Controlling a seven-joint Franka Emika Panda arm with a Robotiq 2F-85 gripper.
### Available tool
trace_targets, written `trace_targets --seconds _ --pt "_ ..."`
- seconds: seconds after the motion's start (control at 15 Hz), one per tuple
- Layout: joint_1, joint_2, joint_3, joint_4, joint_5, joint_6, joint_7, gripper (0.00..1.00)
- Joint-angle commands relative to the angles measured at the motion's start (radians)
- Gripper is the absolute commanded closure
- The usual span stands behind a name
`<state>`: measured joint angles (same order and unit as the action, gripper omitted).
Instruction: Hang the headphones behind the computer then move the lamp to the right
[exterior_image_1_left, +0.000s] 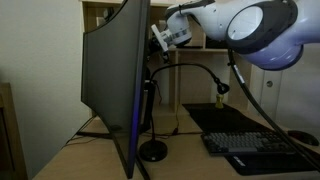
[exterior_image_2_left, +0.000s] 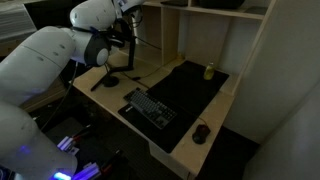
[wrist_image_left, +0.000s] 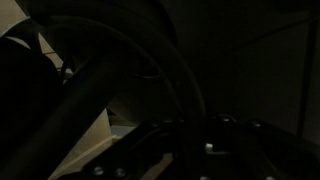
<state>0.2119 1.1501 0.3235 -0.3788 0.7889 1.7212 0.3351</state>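
I will use my gripper to leave the headphones hanging on the black stand behind the dark monitor (exterior_image_1_left: 154, 61), above the round base of the lamp.
My gripper (exterior_image_1_left: 158, 38) is high up, right behind the top of the dark monitor (exterior_image_1_left: 110, 80). A dark shape that looks like the headphones (exterior_image_1_left: 151, 66) hangs just under it against the monitor's back. The wrist view is almost black and shows only curved dark bands (wrist_image_left: 150, 70) close to the jaws; whether the jaws grip them cannot be told. The black gooseneck lamp stands on a round base (exterior_image_1_left: 152, 151) beside the monitor stand, and its head (exterior_image_1_left: 221, 87) arcs over the desk mat. In an exterior view my arm (exterior_image_2_left: 95, 45) covers the monitor area.
A black keyboard (exterior_image_1_left: 258, 150) (exterior_image_2_left: 150, 107) lies on a black desk mat (exterior_image_2_left: 190, 85). A mouse (exterior_image_2_left: 202, 131) sits near the desk's front corner. A small yellow object (exterior_image_2_left: 209, 71) stands at the back. Shelf uprights (exterior_image_2_left: 250, 60) frame the desk.
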Motion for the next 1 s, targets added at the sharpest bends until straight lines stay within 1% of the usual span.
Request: trace_targets --seconds 0.0,0.13,0.47,0.73,0.93 --pt "-0.026 0.026 0.049 0.009 0.015 -0.075 0.039 0.95" --pt "-0.056 0.037 0.095 0.008 0.062 -0.138 0.028 0.95" --pt "-0.113 0.038 0.150 -0.003 0.171 -0.290 0.041 0.95" --pt "-0.122 0.064 0.145 -0.012 0.240 -0.356 0.081 0.95" --pt "-0.105 0.070 0.147 -0.008 0.293 -0.342 0.081 0.95"
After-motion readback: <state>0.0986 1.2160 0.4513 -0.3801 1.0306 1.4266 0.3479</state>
